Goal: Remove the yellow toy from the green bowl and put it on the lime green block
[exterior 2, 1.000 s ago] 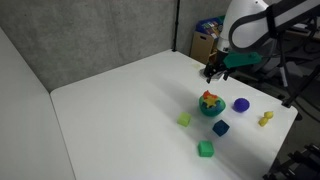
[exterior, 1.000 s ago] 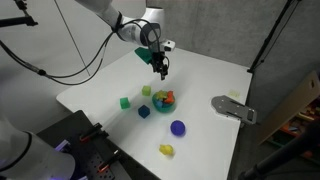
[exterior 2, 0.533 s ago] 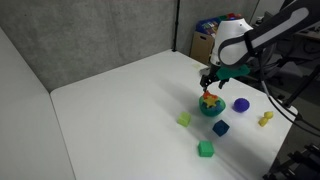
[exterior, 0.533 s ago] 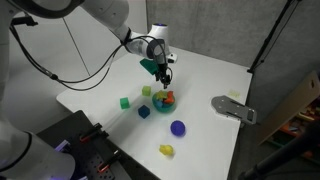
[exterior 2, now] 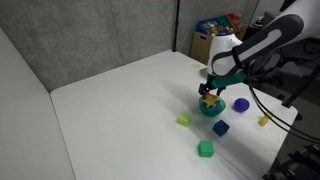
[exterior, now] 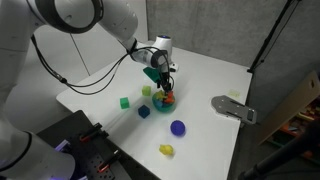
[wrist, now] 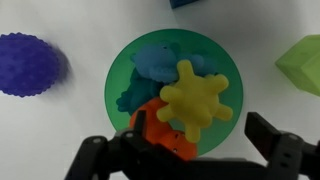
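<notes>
My gripper will close on the body of the yellow toy [wrist: 195, 106], which is above the orange piece in the green bowl.
The green bowl [wrist: 118, 78] holds a yellow star-shaped toy [wrist: 195, 98] lying on top of an orange piece [wrist: 158, 128] and a blue piece [wrist: 158, 68]. My gripper [wrist: 185, 150] is open, with a finger on each side of the bowl's near edge, just above the toys and touching nothing. In both exterior views the gripper [exterior: 163, 86] [exterior 2: 210, 91] hangs right over the bowl [exterior: 165, 103] [exterior 2: 212, 111]. The lime green block [wrist: 304, 62] sits beside the bowl, and shows in both exterior views [exterior: 146, 91] [exterior 2: 184, 120].
A purple spiky ball [wrist: 28, 65] [exterior: 177, 127] lies beside the bowl. A dark blue cube [exterior 2: 220, 128], a darker green cube [exterior 2: 205, 149] and an oblong yellow toy [exterior 2: 265, 120] lie nearby. A grey fixture [exterior: 233, 108] sits at the table edge.
The gripper has come almost straight down from above to just over the green bowl. The toys and blocks have not moved.
</notes>
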Controlling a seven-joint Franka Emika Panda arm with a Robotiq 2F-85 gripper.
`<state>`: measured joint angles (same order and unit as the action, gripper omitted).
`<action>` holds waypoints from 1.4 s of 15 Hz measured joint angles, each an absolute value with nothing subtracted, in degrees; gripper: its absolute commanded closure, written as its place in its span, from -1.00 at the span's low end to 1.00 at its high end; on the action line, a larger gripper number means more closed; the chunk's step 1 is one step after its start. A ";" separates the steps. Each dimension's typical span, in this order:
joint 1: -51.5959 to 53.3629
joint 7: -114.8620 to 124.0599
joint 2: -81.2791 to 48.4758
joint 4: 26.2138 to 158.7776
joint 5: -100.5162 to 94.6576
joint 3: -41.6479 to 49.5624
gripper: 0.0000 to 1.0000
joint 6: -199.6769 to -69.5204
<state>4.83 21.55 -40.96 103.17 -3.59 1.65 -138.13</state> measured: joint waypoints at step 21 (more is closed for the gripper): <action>9.71 21.04 -32.79 102.38 -0.99 0.50 0.87 -134.19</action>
